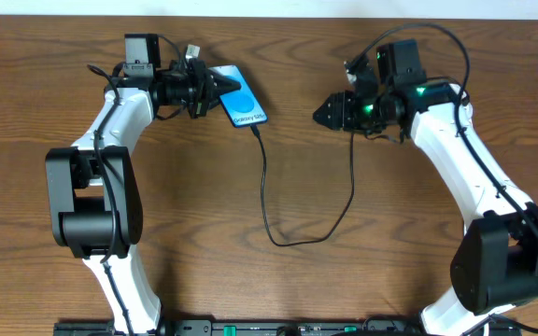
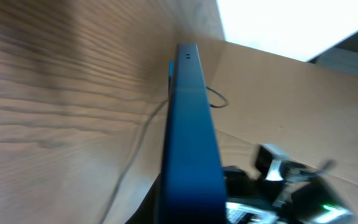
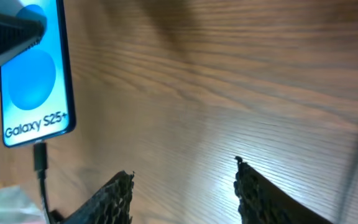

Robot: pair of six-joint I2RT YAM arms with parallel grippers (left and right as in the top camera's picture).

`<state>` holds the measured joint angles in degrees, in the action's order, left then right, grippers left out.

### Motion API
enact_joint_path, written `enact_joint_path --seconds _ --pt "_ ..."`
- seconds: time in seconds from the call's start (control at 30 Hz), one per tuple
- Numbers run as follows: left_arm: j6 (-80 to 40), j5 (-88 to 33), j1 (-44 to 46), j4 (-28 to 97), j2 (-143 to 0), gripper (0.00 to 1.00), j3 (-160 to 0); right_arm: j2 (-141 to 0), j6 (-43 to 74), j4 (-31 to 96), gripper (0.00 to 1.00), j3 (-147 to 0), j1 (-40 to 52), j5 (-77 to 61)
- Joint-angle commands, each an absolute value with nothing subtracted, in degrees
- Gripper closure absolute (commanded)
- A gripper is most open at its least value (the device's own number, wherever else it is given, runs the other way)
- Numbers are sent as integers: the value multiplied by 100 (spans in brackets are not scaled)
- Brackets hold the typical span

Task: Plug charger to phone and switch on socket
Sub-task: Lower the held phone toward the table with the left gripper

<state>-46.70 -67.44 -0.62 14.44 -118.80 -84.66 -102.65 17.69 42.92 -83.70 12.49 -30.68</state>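
Observation:
The bare wood [image 1: 244, 143] is clear below the held phone. I need to set the phone down there with my left gripper.
The phone [image 1: 242, 102], black-edged with a light blue screen reading "Galaxy S25", is held up above the back left of the table. My left gripper [image 1: 215, 87] is shut on its upper end. In the left wrist view the phone [image 2: 190, 130] shows edge-on and hides the jaws. The charger [image 1: 267, 191], a thin black cable, meets the phone's lower edge. It loops toward me and runs up under my right wrist. The right wrist view shows its plug [image 3: 40, 155] at the phone [image 3: 35, 81]. My right gripper [image 1: 322, 113] [image 3: 183, 168] is open and empty, pointing left over bare wood. The socket is hidden.
The wooden table [image 1: 278, 289] stretches toward the front edge. The right arm's thick black cables [image 1: 437, 37] arch over the back right. A small white part [image 1: 351, 65] shows behind the right wrist; I cannot tell what it is.

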Motion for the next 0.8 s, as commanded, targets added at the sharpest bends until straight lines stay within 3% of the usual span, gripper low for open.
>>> enact_joint_path --seconds 0.0,0.23,0.43,0.77 --pt "-3909 -6412 3 1750 -11876 93 -8534 -10226 1302 4606 49 -8799 1190 -2386" --pt "-2858 -5459 279 3020 -11876 93 -8534 -10226 1017 5065 49 -9336 1181 -2196" --pt "-2379 -5430 296 3409 -11876 93 -8534 -10228 954 5072 49 -9367 1157 -2174" --pt "-1822 -4383 342 4517 -11876 93 -8882 -10228 910 5203 50 -9367 1092 -2171"
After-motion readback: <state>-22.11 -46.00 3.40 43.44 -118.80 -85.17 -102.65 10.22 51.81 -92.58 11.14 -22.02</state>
